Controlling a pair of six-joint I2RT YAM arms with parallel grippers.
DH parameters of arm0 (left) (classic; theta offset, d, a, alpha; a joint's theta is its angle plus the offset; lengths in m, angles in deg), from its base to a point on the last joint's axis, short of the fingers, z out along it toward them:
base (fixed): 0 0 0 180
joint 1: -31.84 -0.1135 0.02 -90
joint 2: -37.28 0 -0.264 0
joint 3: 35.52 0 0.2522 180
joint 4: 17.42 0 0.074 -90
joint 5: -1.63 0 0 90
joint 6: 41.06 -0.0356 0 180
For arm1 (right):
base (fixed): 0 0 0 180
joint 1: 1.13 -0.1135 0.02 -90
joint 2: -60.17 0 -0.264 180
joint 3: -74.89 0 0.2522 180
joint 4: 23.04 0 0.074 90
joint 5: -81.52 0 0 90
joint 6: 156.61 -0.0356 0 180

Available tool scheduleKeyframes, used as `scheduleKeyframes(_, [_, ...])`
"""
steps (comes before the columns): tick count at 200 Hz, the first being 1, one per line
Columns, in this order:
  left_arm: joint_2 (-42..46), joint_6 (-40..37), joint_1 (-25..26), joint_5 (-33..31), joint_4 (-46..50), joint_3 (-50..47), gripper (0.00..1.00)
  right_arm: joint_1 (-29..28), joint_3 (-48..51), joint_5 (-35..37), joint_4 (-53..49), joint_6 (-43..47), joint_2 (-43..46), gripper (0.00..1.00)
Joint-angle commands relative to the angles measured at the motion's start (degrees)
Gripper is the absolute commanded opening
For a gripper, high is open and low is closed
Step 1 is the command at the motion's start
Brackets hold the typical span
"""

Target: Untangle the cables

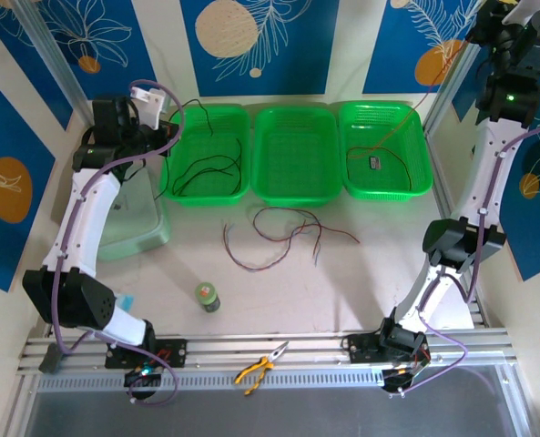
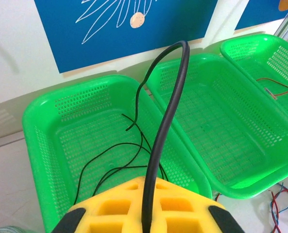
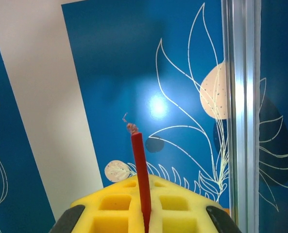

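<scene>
The robot's right gripper should set the red cable down on the green basket's mesh bottom beside the small barcode label (image 1: pixel 376 149) in it.
My left gripper (image 2: pixel 148 180) is shut on a black cable (image 2: pixel 165 116), which arcs up out of the yellow fingers and drops into the left green basket (image 2: pixel 37 126). From above, this gripper (image 1: pixel 149 94) hangs by that basket's left rim, and the black cable (image 1: pixel 206 168) loops on the mesh floor. Raised high at the back right, my right gripper (image 3: pixel 144 183) is shut on a red cable (image 3: pixel 140 160) whose bare frayed end sticks up. That red cable (image 1: pixel 406 118) trails down into the right basket (image 1: pixel 415 187). A loose tangle of red and purple-blue cables (image 1: pixel 283 232) lies on the table.
A middle green basket (image 1: pixel 260 191) stands between the other two. The right basket holds a small printed label (image 1: pixel 376 162). A pale green tub (image 1: pixel 137 232) sits under the left arm. A small green bottle (image 1: pixel 208 297) and yellow-handled pliers (image 1: pixel 260 367) lie near the front rail.
</scene>
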Motion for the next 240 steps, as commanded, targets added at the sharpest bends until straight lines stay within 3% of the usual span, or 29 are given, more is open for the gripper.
scheduleKeyframes(1, [0.21, -0.26, 0.58, 0.78, 0.79, 0.31, 0.00, -0.30, 0.39, -1.63, -1.64, -2.29, 2.70, 0.00])
scheduleKeyframes(23, [0.68, 0.14, 0.60, 0.78, -0.06, -1.14, 0.00, -2.16, 2.30, -3.59, -7.94, -2.04, 3.11, 0.00])
scheduleKeyframes(45, [1.02, 0.88, 0.78, 1.08, -0.80, -2.40, 0.00, -6.72, 11.59, -3.01, -12.39, 1.96, 5.62, 0.00])
scheduleKeyframes(74, [0.98, 0.49, 0.96, 1.06, -0.01, -2.04, 0.00, -11.00, 29.88, 0.82, -8.23, 2.17, 10.01, 0.00])
scheduleKeyframes(109, [1.06, -0.07, 1.04, 1.04, 1.51, -0.84, 0.00, -10.62, 43.03, 5.14, -4.58, -1.78, 9.58, 0.00])
scheduleKeyframes(153, [1.01, 0.27, 1.18, 1.07, 1.54, -1.38, 0.00, -10.03, 37.45, 17.99, -16.35, -6.70, 0.49, 0.00])
scheduleKeyframes(173, [0.75, 0.52, 1.30, 0.89, 1.72, -1.37, 0.00, -9.86, 32.11, 20.20, -23.08, -9.17, -4.64, 0.00])
scheduleKeyframes(214, [-0.27, 2.27, 1.63, 0.69, 3.02, 0.32, 0.00, -7.47, 25.89, 9.91, -27.74, -16.34, -13.99, 0.00])
scheduleKeyframes(240, [-0.31, 2.56, 1.88, 0.72, 3.12, 0.60, 0.00, -6.09, 19.94, 8.52, -31.42, -20.44, -19.72, 0.03])
